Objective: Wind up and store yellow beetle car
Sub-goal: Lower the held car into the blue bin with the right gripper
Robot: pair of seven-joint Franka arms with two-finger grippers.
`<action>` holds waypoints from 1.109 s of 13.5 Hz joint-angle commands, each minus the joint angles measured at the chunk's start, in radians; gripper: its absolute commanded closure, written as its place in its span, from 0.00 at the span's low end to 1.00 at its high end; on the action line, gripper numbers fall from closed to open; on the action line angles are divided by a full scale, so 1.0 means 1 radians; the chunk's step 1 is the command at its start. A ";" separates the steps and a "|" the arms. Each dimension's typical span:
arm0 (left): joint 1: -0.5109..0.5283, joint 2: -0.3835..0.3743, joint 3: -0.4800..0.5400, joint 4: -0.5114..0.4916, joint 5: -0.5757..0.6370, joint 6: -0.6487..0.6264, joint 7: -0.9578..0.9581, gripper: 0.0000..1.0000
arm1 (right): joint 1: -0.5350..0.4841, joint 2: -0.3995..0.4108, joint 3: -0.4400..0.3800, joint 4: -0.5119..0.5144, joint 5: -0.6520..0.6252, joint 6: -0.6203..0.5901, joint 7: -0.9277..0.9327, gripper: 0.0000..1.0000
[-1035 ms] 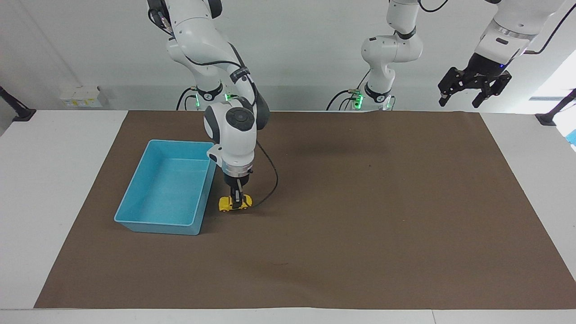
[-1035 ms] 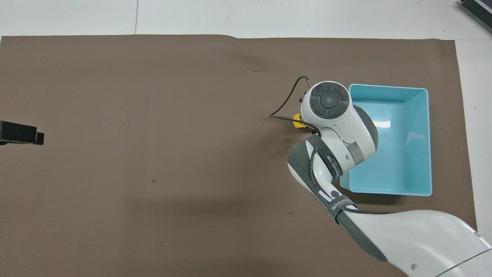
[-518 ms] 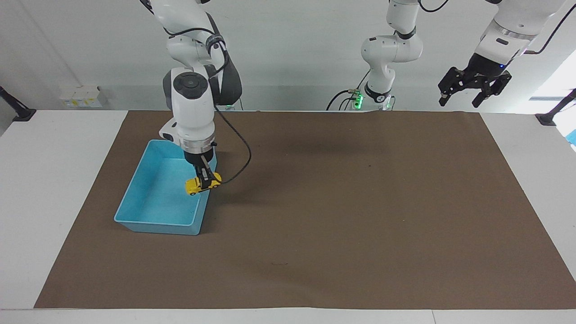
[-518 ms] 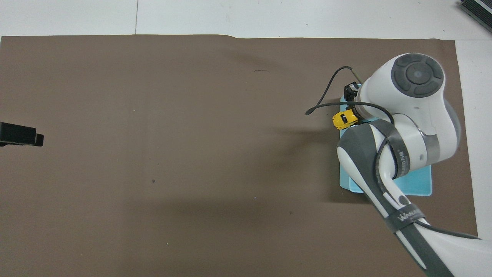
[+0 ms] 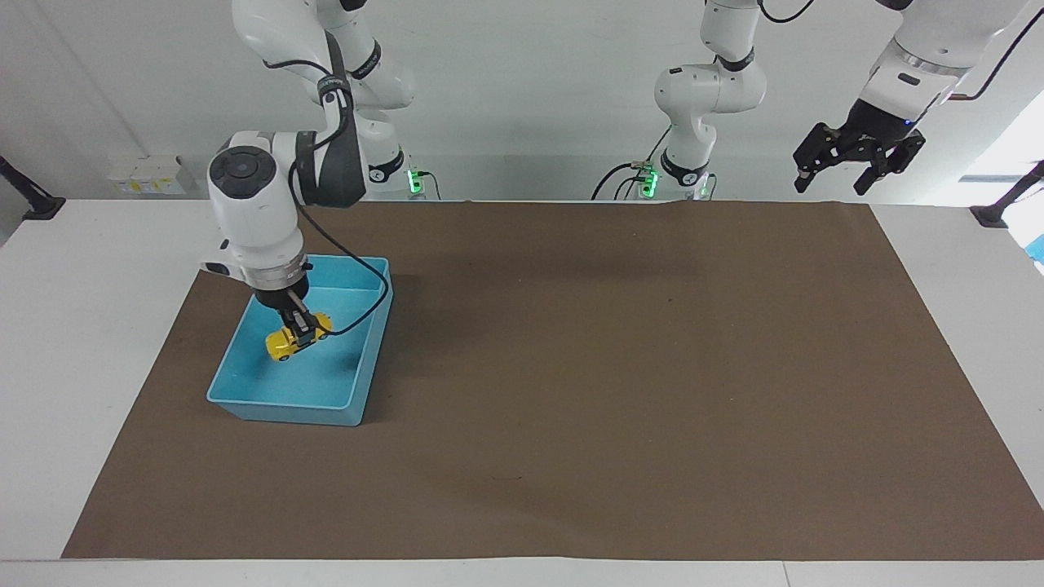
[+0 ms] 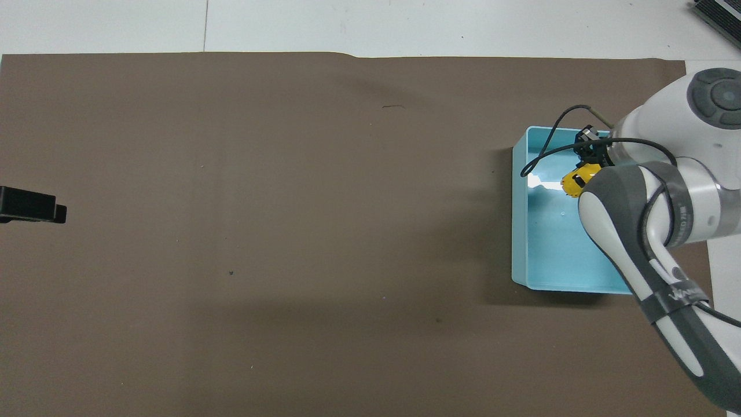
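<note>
My right gripper has the yellow beetle car to put down. It will let go of the car on the blue tray's bottom, in the half nearer the robots (image 6: 583, 238).
The yellow beetle car (image 5: 287, 343) is tiny, bright yellow and tilted. My right gripper (image 5: 303, 326) is shut on it and holds it over the inside of the blue tray (image 5: 281, 408); it does not touch the tray floor. In the overhead view the car (image 6: 576, 180) shows partly under the right gripper (image 6: 587, 165), over the part of the tray (image 6: 550, 255) farther from the robots. My left gripper (image 5: 858, 156) waits open and empty, raised high off the left arm's end of the mat; only its tip (image 6: 32, 205) shows in the overhead view.
A brown mat (image 5: 620, 383) covers most of the white table. The right arm's black cable (image 5: 359, 306) hangs over the tray's rim. A small dark speck (image 5: 670, 301) lies on the mat.
My right gripper lifted the car off the mat beside the tray, carried it over the rim and now holds it higher up, over the tray. The left arm has not moved.
</note>
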State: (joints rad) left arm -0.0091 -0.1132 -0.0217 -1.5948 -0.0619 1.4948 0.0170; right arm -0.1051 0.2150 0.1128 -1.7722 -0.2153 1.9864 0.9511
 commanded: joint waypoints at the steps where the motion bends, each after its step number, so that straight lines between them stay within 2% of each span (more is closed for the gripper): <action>1: 0.009 -0.006 -0.004 -0.004 0.014 -0.014 0.003 0.00 | -0.044 -0.026 0.010 -0.042 0.022 0.023 -0.110 1.00; 5: 0.012 -0.006 -0.003 -0.004 0.014 -0.014 0.003 0.00 | -0.079 -0.075 0.010 -0.157 0.022 0.129 -0.265 1.00; 8: 0.011 -0.006 -0.003 -0.004 0.014 -0.014 0.003 0.00 | -0.076 -0.106 0.013 -0.228 0.023 0.150 -0.311 1.00; 10: 0.011 -0.006 -0.001 -0.004 0.014 -0.014 0.003 0.00 | -0.062 -0.158 0.013 -0.329 0.059 0.195 -0.372 1.00; 12: 0.011 -0.006 -0.003 -0.004 0.014 -0.014 0.003 0.00 | -0.057 -0.233 0.015 -0.474 0.065 0.320 -0.470 1.00; 13: 0.011 -0.006 -0.003 -0.004 0.014 -0.014 0.003 0.00 | -0.068 -0.262 0.013 -0.534 0.106 0.377 -0.541 1.00; 15: 0.011 -0.006 -0.003 -0.004 0.014 -0.014 0.003 0.00 | -0.073 -0.292 0.008 -0.579 0.270 0.393 -0.764 1.00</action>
State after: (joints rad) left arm -0.0088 -0.1132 -0.0183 -1.5948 -0.0619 1.4939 0.0169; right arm -0.1577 0.0020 0.1192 -2.2611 -0.0593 2.3400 0.3699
